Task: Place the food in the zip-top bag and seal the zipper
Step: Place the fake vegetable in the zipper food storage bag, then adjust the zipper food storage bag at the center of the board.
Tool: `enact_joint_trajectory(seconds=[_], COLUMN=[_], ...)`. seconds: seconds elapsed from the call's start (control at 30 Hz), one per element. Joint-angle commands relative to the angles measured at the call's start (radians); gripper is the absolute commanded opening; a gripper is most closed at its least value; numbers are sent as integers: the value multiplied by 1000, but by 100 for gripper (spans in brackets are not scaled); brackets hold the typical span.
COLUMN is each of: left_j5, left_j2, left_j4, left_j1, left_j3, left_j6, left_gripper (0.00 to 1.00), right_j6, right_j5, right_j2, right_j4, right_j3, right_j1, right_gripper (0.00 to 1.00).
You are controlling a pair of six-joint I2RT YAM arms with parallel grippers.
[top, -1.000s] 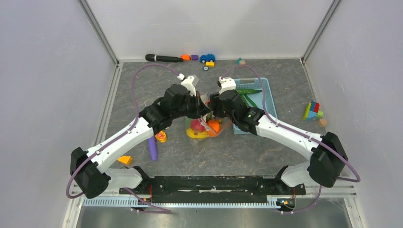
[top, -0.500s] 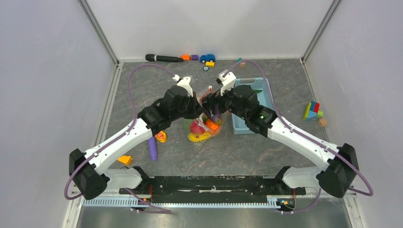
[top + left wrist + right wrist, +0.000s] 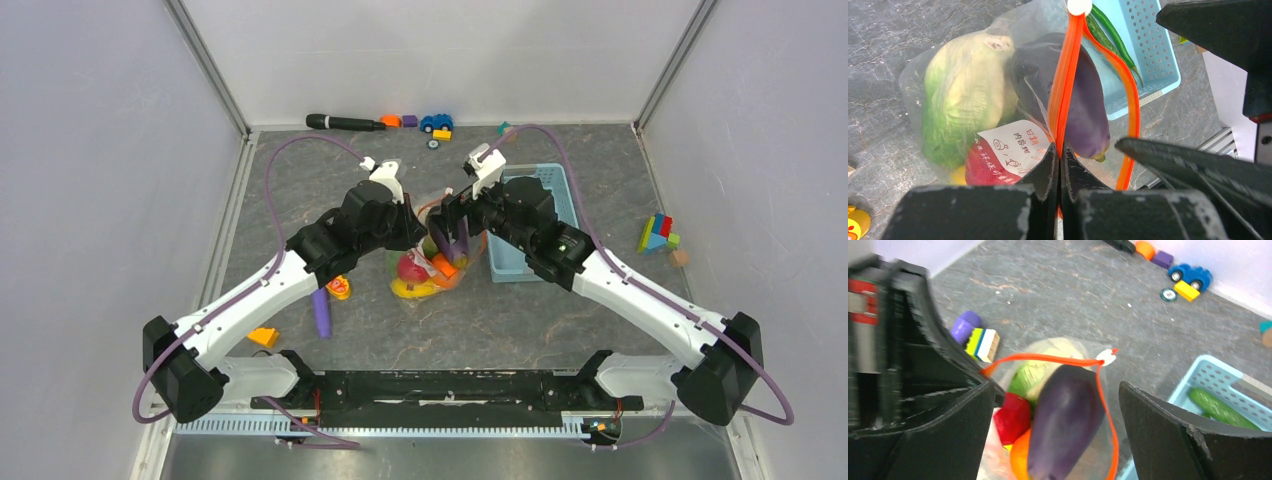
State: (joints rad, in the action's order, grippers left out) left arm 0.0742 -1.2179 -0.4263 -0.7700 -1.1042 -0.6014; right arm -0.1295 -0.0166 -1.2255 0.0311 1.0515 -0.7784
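Note:
With the bag's opening narrow and my left gripper far from the white slider, it should grab the orange zipper closer to the slider (image 3: pixel 1073 37).
The clear zip-top bag (image 3: pixel 425 278) lies mid-table with its orange-red zipper (image 3: pixel 1068 75) standing open as a loop (image 3: pixel 1048 359). Inside it are the pale green cabbage (image 3: pixel 965 95), the purple eggplant (image 3: pixel 1063 425), a red piece (image 3: pixel 1013 415) and an orange piece (image 3: pixel 1018 460). My left gripper (image 3: pixel 1059 155) is shut on the zipper edge beside the white label (image 3: pixel 1010 147). My right gripper (image 3: pixel 1053 390) is open, its fingers wide on either side of the eggplant, above the bag's mouth. A green cucumber (image 3: pixel 1220 407) lies in the basket.
The light blue basket (image 3: pixel 505 270) stands right of the bag. A long purple stick (image 3: pixel 320 312), a yellow piece (image 3: pixel 340 288) and an orange wedge (image 3: pixel 264 337) lie to the left. A toy car (image 3: pixel 1190 274) and blocks sit by the back wall, with more blocks (image 3: pixel 657 235) far right.
My right arm has risen above the bag's mouth and its gripper has opened wider, and the eggplant now sits in the bag. My left gripper has kept its hold on the zipper edge.

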Motion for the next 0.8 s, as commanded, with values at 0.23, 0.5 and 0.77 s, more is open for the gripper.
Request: enact_joint_trajectory(seconds=[0.23,0.5,0.77], left_j5=[12,8,15], left_j2=[31,30,15], left_j4=[-17,-22,-69], left_j1=[-3,-3,-3], left_j3=[-34,-33,-72], left_j6=[10,9,21], left_gripper=[2,2,2], right_j6=[-46,-60,-4], right_j5=[91,160,264], right_j2=[-5,-22,-41], right_j4=[259,258,274], right_j3=[-28,-100,-3], right_j1=[143,181,182], right_gripper=[88,65,4])
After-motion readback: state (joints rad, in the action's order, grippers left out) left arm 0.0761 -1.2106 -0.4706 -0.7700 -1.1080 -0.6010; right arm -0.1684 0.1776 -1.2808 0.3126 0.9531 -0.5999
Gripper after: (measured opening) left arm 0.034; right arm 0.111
